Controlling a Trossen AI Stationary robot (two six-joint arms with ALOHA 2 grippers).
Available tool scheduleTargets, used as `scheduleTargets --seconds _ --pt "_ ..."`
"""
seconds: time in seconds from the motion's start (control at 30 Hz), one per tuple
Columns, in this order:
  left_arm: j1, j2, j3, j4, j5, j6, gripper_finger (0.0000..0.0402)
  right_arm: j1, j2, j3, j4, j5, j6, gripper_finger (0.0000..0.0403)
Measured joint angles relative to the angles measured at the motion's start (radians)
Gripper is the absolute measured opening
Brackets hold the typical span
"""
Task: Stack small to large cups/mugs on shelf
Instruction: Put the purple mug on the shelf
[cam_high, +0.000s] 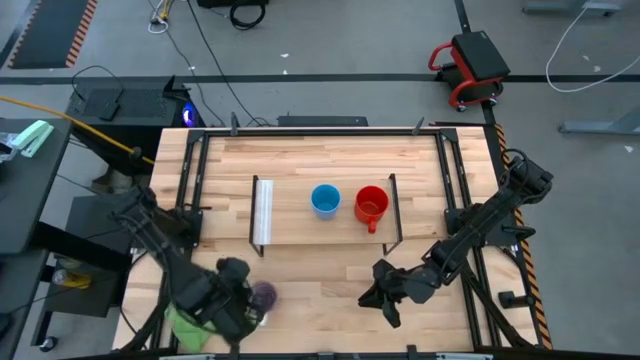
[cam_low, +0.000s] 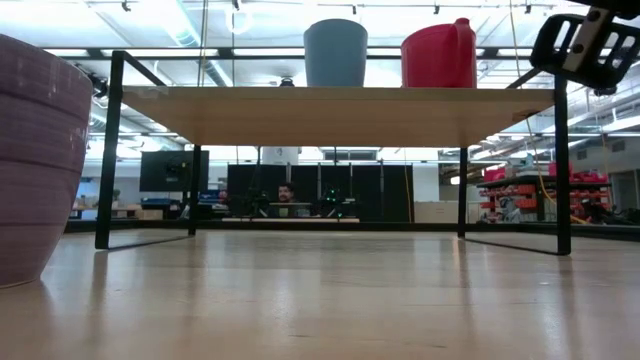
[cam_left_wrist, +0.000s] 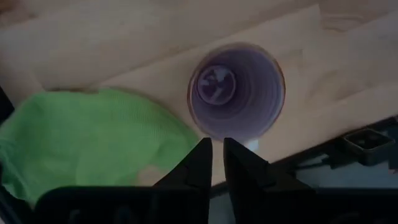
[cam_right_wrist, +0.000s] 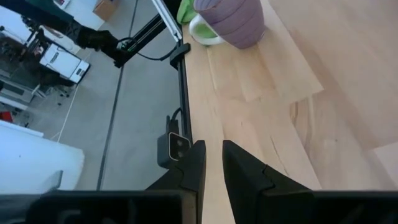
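Observation:
I need to open my left gripper next and take hold of the rim (cam_high: 255, 293) (cam_left_wrist: 196, 119) of the pale purple mug on the side facing the green cloth.
The pale purple mug (cam_high: 264, 293) stands upright on its base on the tabletop near the front left. It also shows in the low view (cam_low: 30, 160) and the right wrist view (cam_right_wrist: 231, 20), with its light handle (cam_right_wrist: 202, 31) beside the green cloth. My left gripper (cam_left_wrist: 217, 152) hangs above the mug's rim (cam_left_wrist: 236, 93) on the handle side, fingers part open and pointing down. The blue cup (cam_high: 325, 200) and the red mug (cam_high: 371, 205) stand side by side on the shelf (cam_high: 300, 225). My right gripper (cam_high: 385, 297) is part open and empty over the table in front of the shelf.
A green cloth (cam_high: 185, 325) lies at the front left corner next to the purple mug. The shelf has black end frames (cam_low: 110, 150) and a white strip (cam_high: 263, 212) at its left end. Bare wood lies between the shelf and the table's near edge.

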Motion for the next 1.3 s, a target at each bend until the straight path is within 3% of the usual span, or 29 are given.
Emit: scheduleTargets --seconds 0.43,0.73,1.03,1.17,1.3 --pt "0.132 0.062 -0.002 -0.036 0.092 0.204 0.0087 0.039 0.0 0.0 -0.024 0.017 0.02 0.0062" --pt "0.117 0.07 -0.013 -0.032 0.109 0.164 0.0094 0.069 0.0 0.0 -0.031 0.041 0.024 0.0062" --pt "0.078 0.005 -0.191 0.105 0.149 0.022 0.0092 0.075 0.0 0.0 -0.03 0.042 0.033 0.0062" --pt "0.074 -0.033 -0.231 0.235 0.119 0.049 0.0088 0.075 0.0 0.0 -0.031 0.042 0.034 0.0062" --pt "0.084 -0.033 -0.281 0.262 0.126 0.056 0.0095 0.074 0.0 0.0 -0.031 0.053 0.029 0.0062"
